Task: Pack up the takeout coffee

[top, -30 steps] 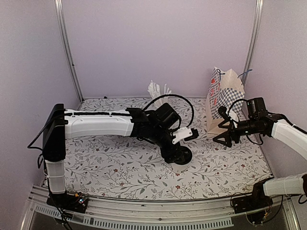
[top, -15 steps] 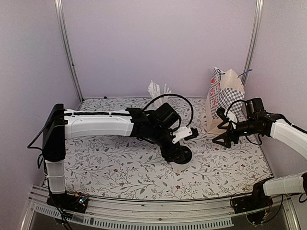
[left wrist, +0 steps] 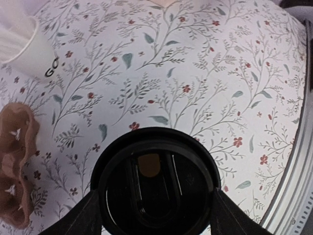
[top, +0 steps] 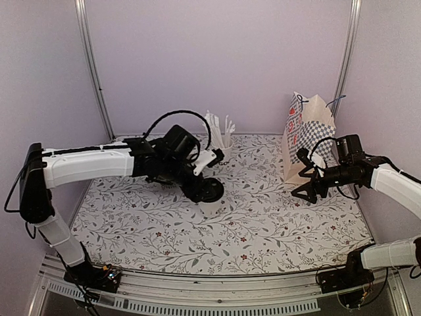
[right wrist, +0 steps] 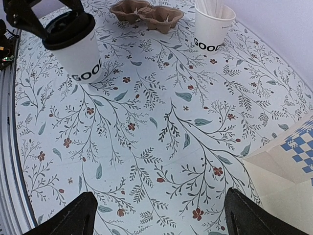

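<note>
The robot's right gripper will next move to the paper bag and close on its top edge (top: 334, 120) nearest the right arm, next to the blue handle.
The takeout coffee (right wrist: 74, 49), a white cup with dark lettering and a black lid (left wrist: 154, 181), sits between the fingers of my left gripper (top: 209, 189). The fingers (left wrist: 88, 218) press on both sides of the lid, so the gripper is shut on it. In the top view the cup is left of the table's middle, just in front of the straw cup. My right gripper (top: 301, 175) hovers open and empty over the floral cloth at the right, beside the foot of the paper bag (top: 308, 135). Its fingertips (right wrist: 73, 218) stand far apart.
A white cup with straws (top: 220, 131) stands at the back wall. A brown pulp carrier (right wrist: 146, 12) lies next to it and also shows in the left wrist view (left wrist: 17, 171). The checked paper bag (right wrist: 288, 171) stands upright at the back right.
My left arm has swung left and toward the back, carrying the takeout coffee from right of the middle to just in front of the straw cup. The right gripper has barely moved.
</note>
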